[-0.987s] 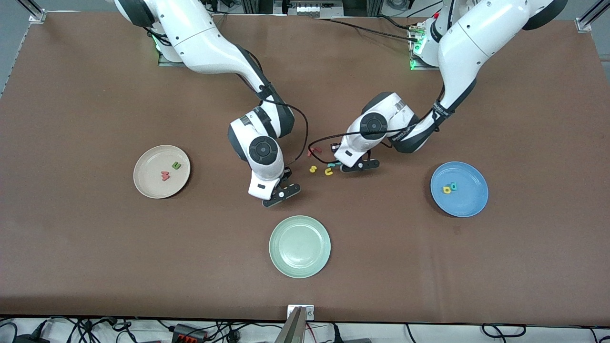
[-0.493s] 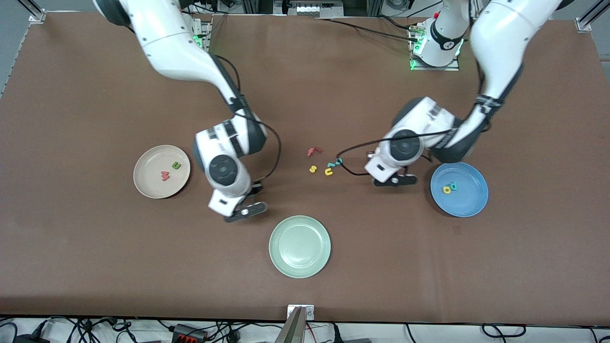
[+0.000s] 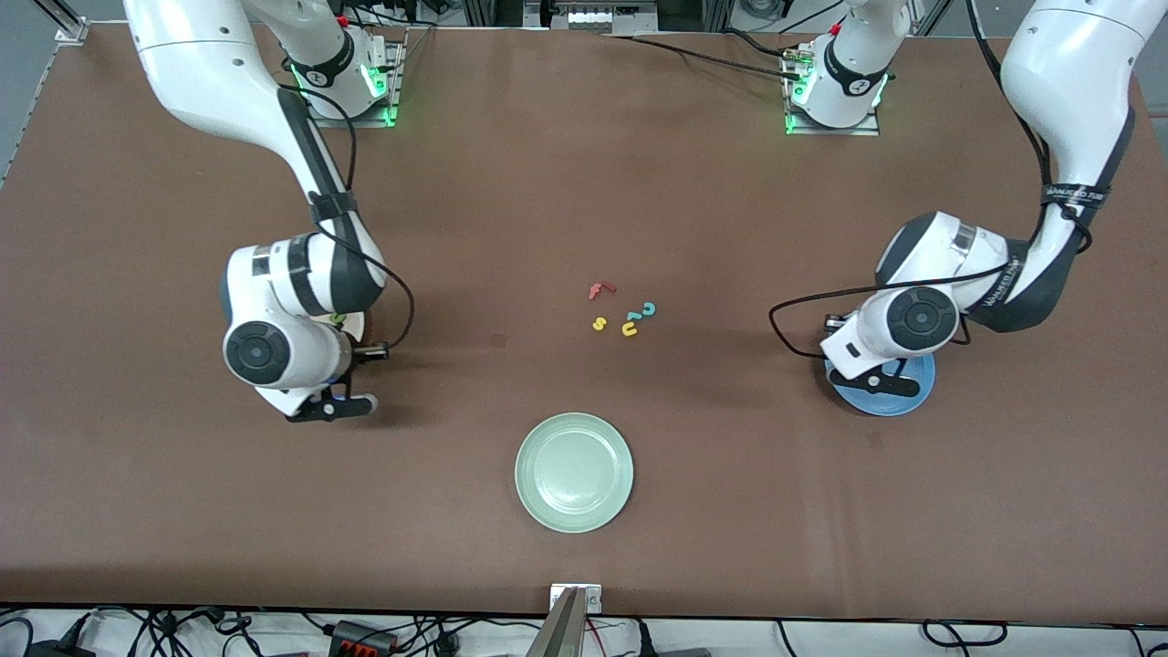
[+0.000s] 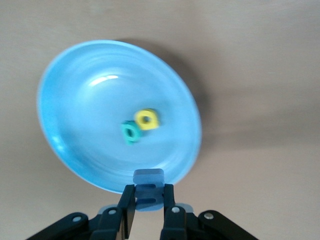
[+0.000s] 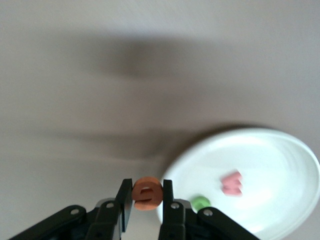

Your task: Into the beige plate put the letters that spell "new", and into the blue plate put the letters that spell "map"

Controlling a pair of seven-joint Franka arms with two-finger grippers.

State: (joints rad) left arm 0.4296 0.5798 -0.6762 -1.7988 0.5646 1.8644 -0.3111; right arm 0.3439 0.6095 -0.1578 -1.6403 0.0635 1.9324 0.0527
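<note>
The robot's right gripper should release the orange e on the beige plate [image 3: 300,318] [image 5: 257,211] next to the salmon w, opposite the green n.
My left gripper [image 3: 883,383] hangs over the rim of the blue plate [image 3: 920,388], shut on the blue m [image 4: 148,177]. In the left wrist view the blue plate [image 4: 85,110] holds the yellow a [image 4: 147,119] and the teal p [image 4: 131,132], touching each other. My right gripper [image 3: 330,408] is shut on the orange e [image 5: 147,197], beside the rim of the beige plate [image 5: 270,150]. That plate holds the salmon w [image 5: 232,183] and the green n [image 5: 201,202]. In the front view my right arm hides most of the beige plate [image 3: 359,324].
A red f [image 3: 599,290], yellow s [image 3: 599,323], yellow u [image 3: 630,328] and teal c [image 3: 647,310] lie together mid-table. A pale green plate [image 3: 574,472] sits nearer the front camera than they do.
Both arms swung outward from the letter cluster. The right gripper carried the e to the beige plate, and the left gripper carried the m to the blue plate.
</note>
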